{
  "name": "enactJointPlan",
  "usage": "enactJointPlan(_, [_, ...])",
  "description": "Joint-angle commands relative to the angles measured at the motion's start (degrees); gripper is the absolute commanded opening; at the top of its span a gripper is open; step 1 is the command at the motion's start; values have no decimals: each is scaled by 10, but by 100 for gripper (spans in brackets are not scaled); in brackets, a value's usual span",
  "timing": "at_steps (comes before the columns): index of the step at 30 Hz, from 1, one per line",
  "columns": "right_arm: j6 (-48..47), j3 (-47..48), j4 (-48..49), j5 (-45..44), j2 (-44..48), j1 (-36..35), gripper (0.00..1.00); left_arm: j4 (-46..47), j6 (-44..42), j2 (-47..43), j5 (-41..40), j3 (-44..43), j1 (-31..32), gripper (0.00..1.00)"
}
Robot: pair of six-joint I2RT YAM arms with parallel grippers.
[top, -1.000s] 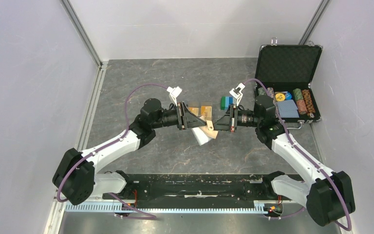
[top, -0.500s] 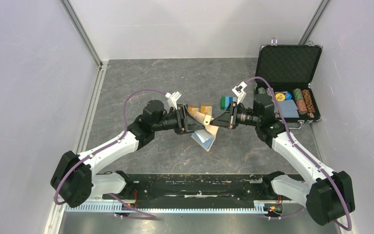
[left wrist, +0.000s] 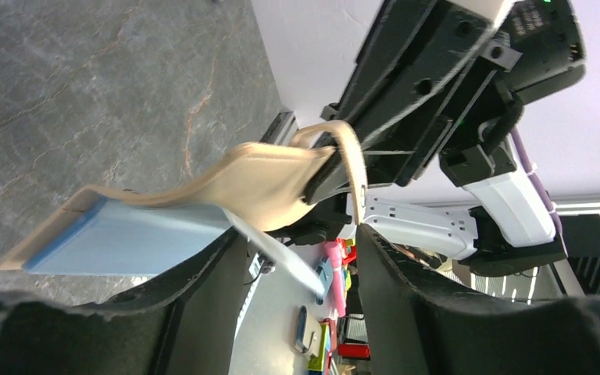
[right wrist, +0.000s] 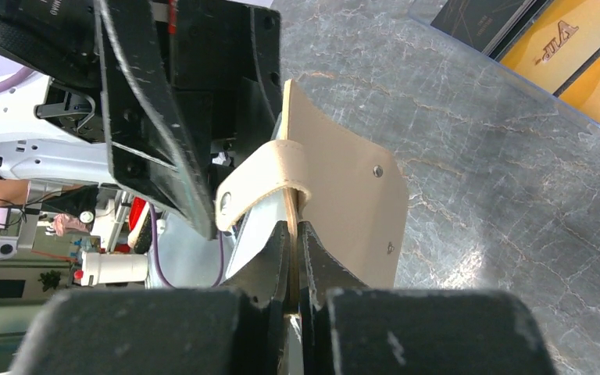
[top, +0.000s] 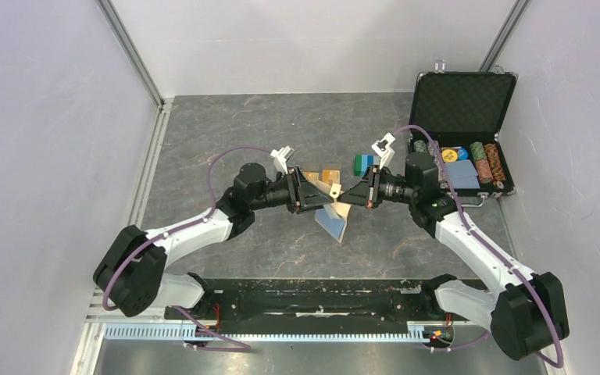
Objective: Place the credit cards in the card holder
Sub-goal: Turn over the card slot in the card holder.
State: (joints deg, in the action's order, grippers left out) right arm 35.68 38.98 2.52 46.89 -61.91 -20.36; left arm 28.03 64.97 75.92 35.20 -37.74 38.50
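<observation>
Only the thin pale edge of the card holder reaches into the robot's left gripper, so it should open wider and pinch the tan edge [right wrist: 287, 111] next to the snap tab.
The card holder [top: 333, 219] is a tan wallet with light-blue lining [left wrist: 137, 238]. It hangs unfolded between the two grippers, lower end near the table. My right gripper [top: 346, 195] is shut on the edge of its snap-tab flap [right wrist: 336, 195], pinching it at the fingertips [right wrist: 291, 234]. My left gripper [top: 320, 197] faces it from the left, open [left wrist: 295, 254]. A thin pale edge of the holder reaches between its fingers without being pinched. The credit cards sit in a clear plastic tray behind: orange-gold ones [top: 330, 175] [right wrist: 582, 43] and a dark one [right wrist: 480, 22].
An open black chip case [top: 459, 101] stands at the right rear with poker chips [top: 484, 160] in rows. A green-and-blue block stack [top: 363, 162] sits just behind the right gripper. White walls close in both sides.
The left gripper has opened wider and shifted slightly right. The card holder has swung down from the right gripper's grip, showing more blue lining. The right gripper stayed shut.
</observation>
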Motion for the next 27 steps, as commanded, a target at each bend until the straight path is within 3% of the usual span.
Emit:
enactJointPlan(1, [17,-6,25,19,-1,1,0,118,25,-1,24,-7,3,58])
enactJointPlan(5, [27,-7,29,24,-3,1,0,101,-7,-10,35,-21,5,56])
enactJointPlan(9, [49,-10,49,31,-5,1,0,14,-68,-8,40,-45,11,55])
enactJointPlan(11, [62,-11,59,36,-6,1,0,-25,-98,-3,38,-55,17,48])
enactJointPlan(15, [81,-10,68,42,-7,1,0,-42,-134,3,40,-56,28,20])
enactJointPlan(20, [100,-8,78,49,-6,2,0,-96,-200,-1,17,-65,47,13])
enactJointPlan(24, [109,-2,83,57,-6,1,0,-222,-284,-4,-49,-99,64,18])
enactJointPlan(27, [110,1,82,62,-5,1,0,-273,-306,-16,-130,-103,64,41])
